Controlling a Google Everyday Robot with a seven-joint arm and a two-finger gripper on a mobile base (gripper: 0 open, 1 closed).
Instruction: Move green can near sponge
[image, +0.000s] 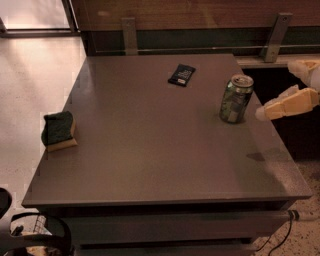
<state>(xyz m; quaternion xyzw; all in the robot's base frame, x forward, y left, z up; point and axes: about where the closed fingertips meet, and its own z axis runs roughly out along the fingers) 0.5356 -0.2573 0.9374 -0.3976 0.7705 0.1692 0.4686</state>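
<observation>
My gripper needs to grip around the middle of the green can (236, 101), between the can's silver top and the can's bottom.
The green can (236, 99) stands upright on the right side of the grey table (150, 160), with its silver top and pull tab showing. The sponge (59, 130), dark green over yellow foam, lies near the table's left edge, far from the can. My gripper (286, 103), cream-coloured, reaches in from the right edge of the camera view. Its tip is just to the right of the can, at about the can's lower half, with a small gap between them. It holds nothing.
A flat dark packet (181, 75) lies at the back middle of the table. Two metal brackets (129, 35) rise along the wall behind it. The table's right edge drops off beside the gripper. A dark wheeled base (30, 235) shows at the bottom left.
</observation>
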